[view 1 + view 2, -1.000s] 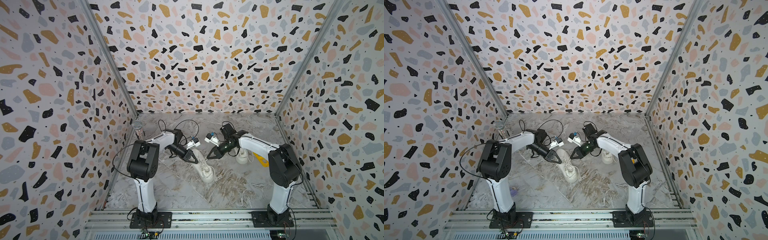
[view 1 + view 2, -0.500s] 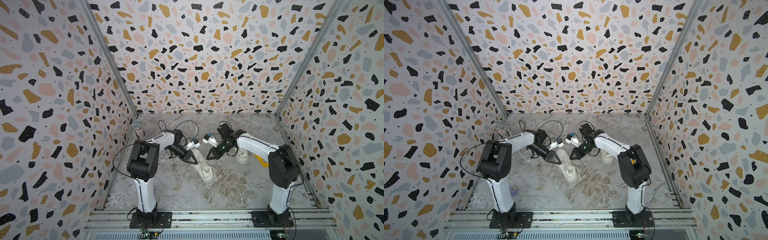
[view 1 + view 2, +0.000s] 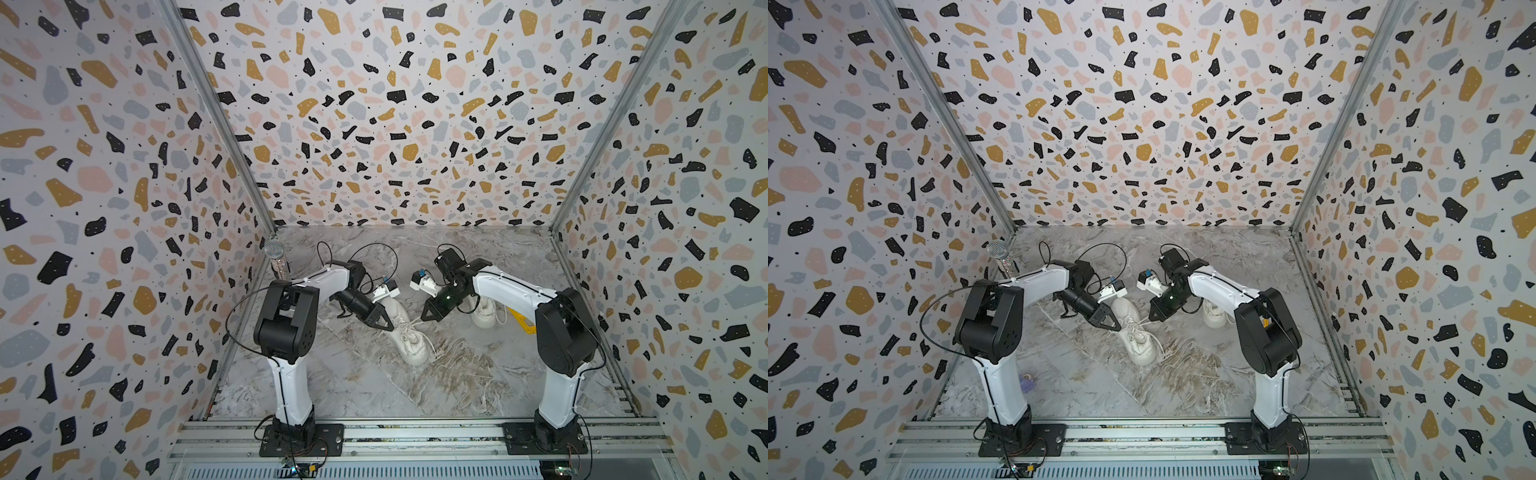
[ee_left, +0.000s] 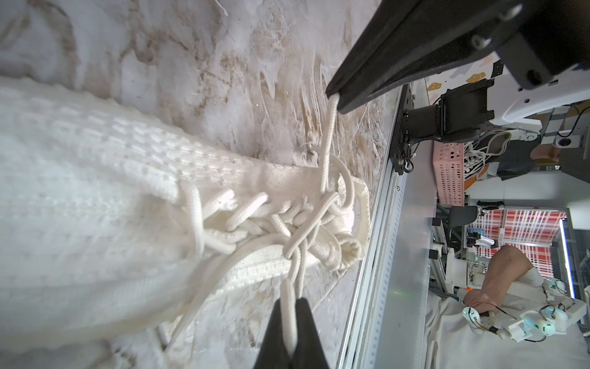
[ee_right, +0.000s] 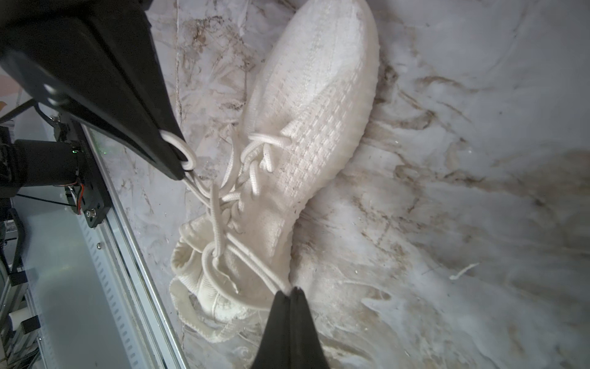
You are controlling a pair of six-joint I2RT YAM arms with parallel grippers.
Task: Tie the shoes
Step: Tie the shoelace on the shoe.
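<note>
I can see the knot sitting loose over the shoe while my right gripper pinches just the lace's far end, so I should grab the lace nearer the knot (image 5: 248, 253) and pull.
One cream knit shoe (image 3: 409, 338) (image 3: 1140, 338) lies mid-table, its white laces crossed into a loose knot (image 4: 300, 242). My left gripper (image 3: 390, 328) (image 4: 289, 308) is shut on a doubled lace loop on one side of the shoe. On the other side my right gripper (image 3: 424, 318) (image 5: 290, 292) is shut on a lace strand (image 5: 255, 265) running back to the knot. Both strands are drawn out from the shoe. The second shoe (image 3: 484, 313) (image 3: 1214, 313) stands behind the right arm, partly hidden.
A glittery microphone (image 3: 276, 259) stands by the left wall. A yellow object (image 3: 521, 324) lies beside the second shoe, and a small purple item (image 3: 1027, 380) sits near the left arm's base. The metal rail (image 3: 415, 434) borders the table's front.
Both grippers stay shut on the laces. The right wrist has shifted slightly; the shoe has barely moved.
</note>
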